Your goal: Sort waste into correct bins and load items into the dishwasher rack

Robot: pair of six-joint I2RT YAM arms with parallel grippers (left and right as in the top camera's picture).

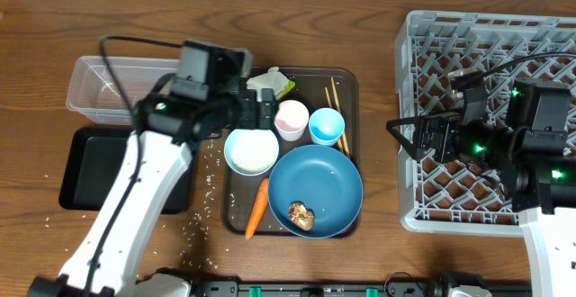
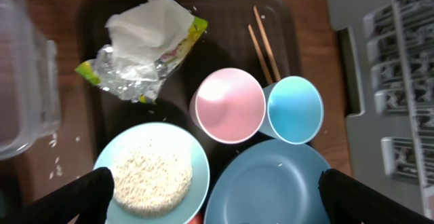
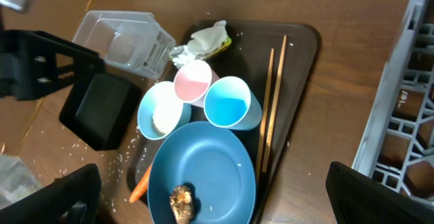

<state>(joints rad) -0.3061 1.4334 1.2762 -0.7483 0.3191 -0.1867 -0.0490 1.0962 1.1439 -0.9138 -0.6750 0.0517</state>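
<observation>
Next, I move my left gripper to the pinkish cup and grab the cup's rim (image 1: 276,124) (image 2: 199,121) on the side closest to the light-blue bowl.
On the brown serving tray (image 1: 346,81) lie the crumpled wrapper (image 1: 272,84), pinkish cup (image 1: 292,117), light-blue cup (image 1: 327,126), chopsticks (image 1: 335,99), light-blue bowl (image 1: 251,150) holding rice, carrot (image 1: 256,209) and blue dish (image 1: 315,184) with the brown scrap (image 1: 301,214). My left gripper (image 1: 264,108) is open and empty above the bowl and wrapper (image 2: 146,47); its fingers (image 2: 217,200) span the bowl (image 2: 152,176) and dish (image 2: 271,183). My right gripper (image 1: 407,141) is open and empty at the rack's (image 1: 486,45) left edge, its fingers (image 3: 215,197) framing the dish (image 3: 200,176).
The clear tub (image 1: 103,85) stands at the far left, with the black tray (image 1: 85,166) in front of it. Rice grains (image 1: 202,198) are scattered on the wood left of the serving tray. The left arm reaches over the black tray.
</observation>
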